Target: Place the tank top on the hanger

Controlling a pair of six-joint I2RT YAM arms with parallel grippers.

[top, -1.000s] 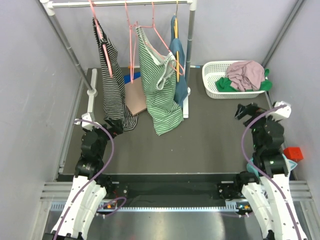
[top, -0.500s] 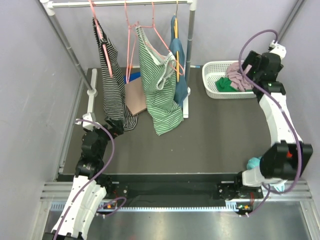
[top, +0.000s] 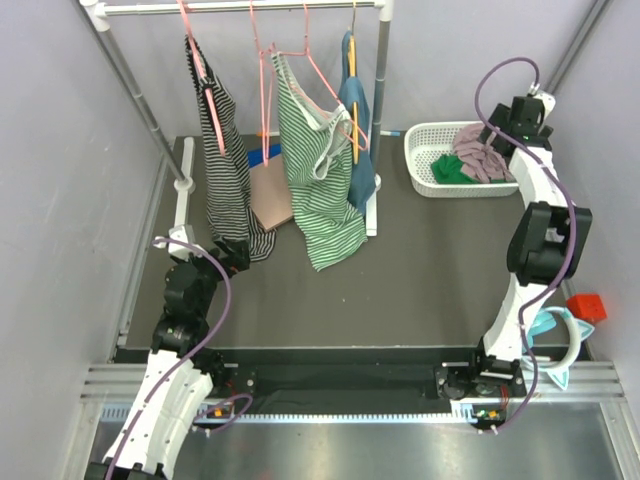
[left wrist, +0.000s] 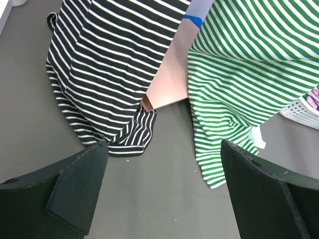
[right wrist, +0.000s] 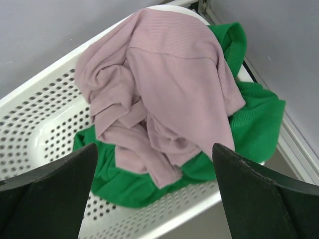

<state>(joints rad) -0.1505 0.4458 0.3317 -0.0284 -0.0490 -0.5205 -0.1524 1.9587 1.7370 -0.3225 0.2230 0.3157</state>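
I need to close my left gripper on the edge of the dusty-pink tank top, over the mat point(top: 300, 288) point(left wrist: 176, 211) beside the green-and-white striped top.
The dusty-pink tank top point(right wrist: 164, 84) lies crumpled in the white basket point(right wrist: 45, 124) on top of a bright green cloth point(right wrist: 249, 124); in the top view the tank top point(top: 487, 160) is at the back right. My right gripper point(right wrist: 154, 199) is open and empty, hovering just above the tank top, and it shows over the basket in the top view point(top: 495, 132). A thin salmon-pink hanger point(top: 263, 95) hangs empty on the rail. My left gripper point(left wrist: 164, 199) is open and empty above the mat, low at the left point(top: 226, 256).
On the rack point(top: 240, 8) hang a black-and-white striped top point(top: 225, 170), a green-and-white striped top point(top: 320, 170) and a blue garment point(top: 358, 130) on a yellow hanger. A pink board point(top: 270, 195) leans behind them. A red block point(top: 586, 306) sits at the right edge.
My right arm has swung up from the near right and stretched out to the back, bringing its open gripper over the basket. The left arm has not moved.
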